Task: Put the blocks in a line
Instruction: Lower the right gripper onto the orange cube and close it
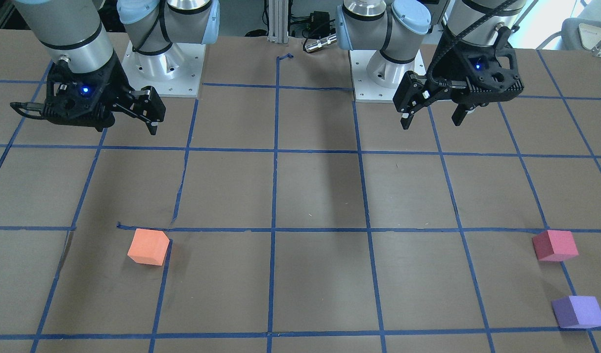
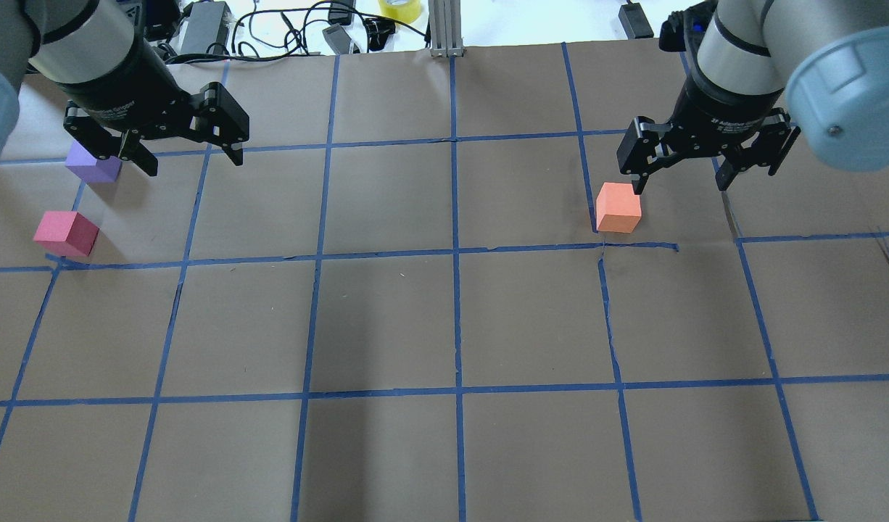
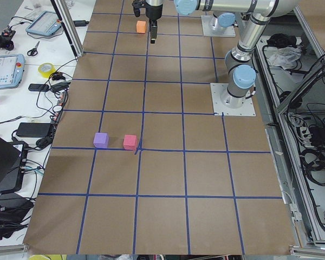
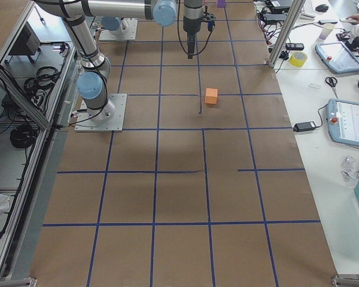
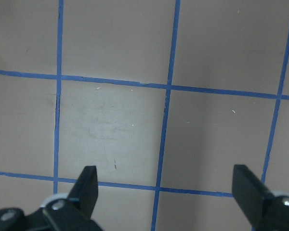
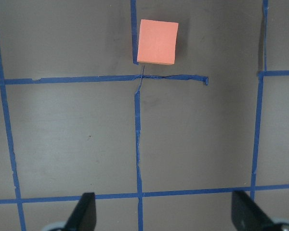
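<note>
My right gripper moves down to the orange block next and closes on the block's opposite sides (image 1: 148,247) (image 6: 157,42), one of which is beside the blue tape line.
The orange block (image 1: 148,246) lies on the brown table on my right side; it also shows in the overhead view (image 2: 618,208) and the right wrist view (image 6: 157,42). The red-pink block (image 2: 66,233) and the purple block (image 2: 93,165) lie close together on the table on my left side, and both show in the front view as red-pink block (image 1: 555,245) and purple block (image 1: 578,312). My left gripper (image 2: 193,164) is open and empty, raised above the table well away from the purple block. My right gripper (image 2: 681,186) is open and empty, raised above the table near the orange block.
Blue tape lines (image 2: 455,254) split the brown paper table top into squares. The arm bases (image 1: 161,68) stand at the robot's edge. Cables and a yellow tape roll (image 2: 399,7) lie beyond the far edge. Tablets and tools lie on the side bench (image 4: 347,119).
</note>
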`<state>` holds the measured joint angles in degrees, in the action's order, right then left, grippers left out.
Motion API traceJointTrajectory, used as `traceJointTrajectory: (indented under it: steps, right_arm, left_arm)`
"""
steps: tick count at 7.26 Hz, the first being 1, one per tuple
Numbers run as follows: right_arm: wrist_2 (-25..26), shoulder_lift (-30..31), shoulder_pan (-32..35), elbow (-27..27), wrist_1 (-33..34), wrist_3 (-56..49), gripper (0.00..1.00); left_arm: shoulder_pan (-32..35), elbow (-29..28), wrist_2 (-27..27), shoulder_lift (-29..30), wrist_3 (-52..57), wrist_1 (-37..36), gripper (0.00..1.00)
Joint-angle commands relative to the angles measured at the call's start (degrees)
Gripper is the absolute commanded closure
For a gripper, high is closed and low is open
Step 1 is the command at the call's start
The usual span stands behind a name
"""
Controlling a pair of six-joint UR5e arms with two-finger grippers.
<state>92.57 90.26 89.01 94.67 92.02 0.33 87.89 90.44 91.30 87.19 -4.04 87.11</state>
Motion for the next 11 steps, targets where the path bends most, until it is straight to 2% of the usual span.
traceJointTrajectory:
  steps: [1, 2, 4, 5, 7, 9, 11]
  right_arm:
    - [-0.28, -1.75, -0.15, -0.62, 1.13, 0.46, 0.00]
    - [-0.28, -3.15, -0.24, 0.24, 6.54, 0.55, 0.00]
    - [-0.72, -9.71, -0.24, 0.25, 8.78, 0.37, 0.00]
    - [-0.63, -13.06, -0.41, 0.25, 12.09, 0.46, 0.00]
    - [-0.90, -20.18, -0.50, 0.25, 22.18, 3.51, 0.00]
    - [-0.64, -24.86, -0.68, 0.25, 25.39, 6.51, 0.00]
    - [-0.98, -26.71, -2.69, 0.25, 25.49, 8.27, 0.00]
  left_arm:
    - [0.00, 0.00, 0.01, 0.00, 0.00, 0.08, 0.00]
    - [0.00, 0.09, 0.01, -0.09, 0.00, -0.01, 0.00]
    - [0.00, 0.09, 0.01, -0.18, 0.00, -0.01, 0.00]
    - [0.00, 0.09, -0.07, -0.09, 0.09, -0.01, 0.00]
    - [-0.09, 0.09, -0.07, -0.09, 0.09, -0.01, 0.00]
    - [-0.09, 0.09, -0.07, -0.09, 0.09, -0.01, 0.00]
    - [-0.18, -0.09, -0.25, -0.09, 0.09, -0.27, 0.00]
